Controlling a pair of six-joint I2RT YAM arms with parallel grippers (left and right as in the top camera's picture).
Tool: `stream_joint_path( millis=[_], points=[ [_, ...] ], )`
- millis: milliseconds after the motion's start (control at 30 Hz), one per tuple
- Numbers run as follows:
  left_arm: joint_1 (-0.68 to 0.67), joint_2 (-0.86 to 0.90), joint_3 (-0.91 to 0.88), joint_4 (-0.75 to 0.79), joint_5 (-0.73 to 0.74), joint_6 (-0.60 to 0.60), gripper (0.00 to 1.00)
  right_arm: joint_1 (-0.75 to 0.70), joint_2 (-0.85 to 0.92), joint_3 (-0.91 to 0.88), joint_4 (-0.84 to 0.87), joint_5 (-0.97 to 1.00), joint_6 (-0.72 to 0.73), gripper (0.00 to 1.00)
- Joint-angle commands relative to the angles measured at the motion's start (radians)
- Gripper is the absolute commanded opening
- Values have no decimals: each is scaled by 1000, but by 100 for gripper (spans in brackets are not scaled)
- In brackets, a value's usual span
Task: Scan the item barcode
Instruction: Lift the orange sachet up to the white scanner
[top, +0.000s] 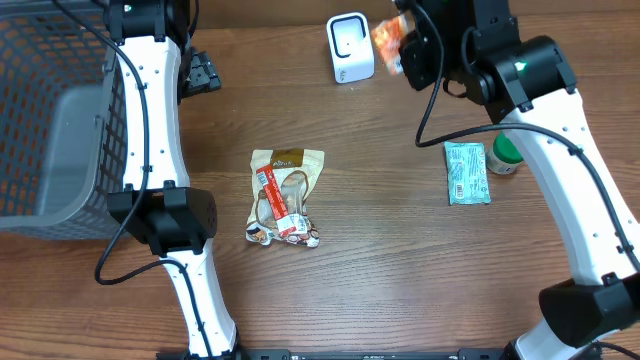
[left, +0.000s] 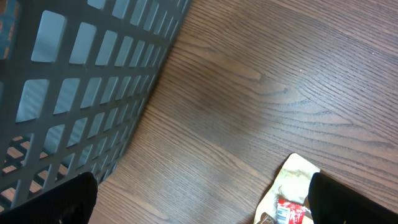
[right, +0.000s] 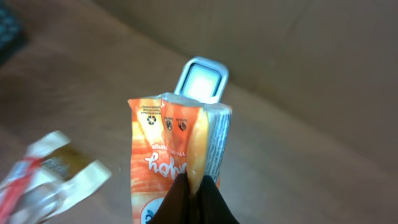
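Observation:
I will set the orange pouch down with my right gripper on the near half of the teal packet (top: 478, 187).
An orange pouch (top: 386, 38) hangs in the air just right of the white barcode scanner (top: 350, 47) at the back of the table. My right gripper (top: 408, 52) is shut on it. In the right wrist view the black fingers pinch the pouch (right: 163, 143) by its seam at the right gripper (right: 194, 186), and the scanner (right: 202, 79) stands right behind the pouch's top edge. My left gripper (top: 203, 72) is open and holds nothing, hovering near the basket. Its fingertips (left: 65, 202) stand wide apart over bare wood.
A grey mesh basket (top: 60, 130) fills the left side, close to the left gripper (left: 205, 208). A tan snack packet (top: 285, 195) lies mid-table, also seen in the left wrist view (left: 291, 190). A teal packet (top: 466, 172) and a green-lidded tub (top: 505, 155) lie to the right.

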Motion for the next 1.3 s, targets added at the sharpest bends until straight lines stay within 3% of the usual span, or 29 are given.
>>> stream_joint_path(
  millis=[0,767,1267],
  points=[
    [-2,-19,6,0,-13,0,100,23,63,15,65,125,-113,4],
    [-2,-19,6,0,-13,0,100,105,483,11,783,446,-599,3],
    [-3,-19,6,0,-13,0,100,138,639,11,980,473,-867,3]
  ],
)
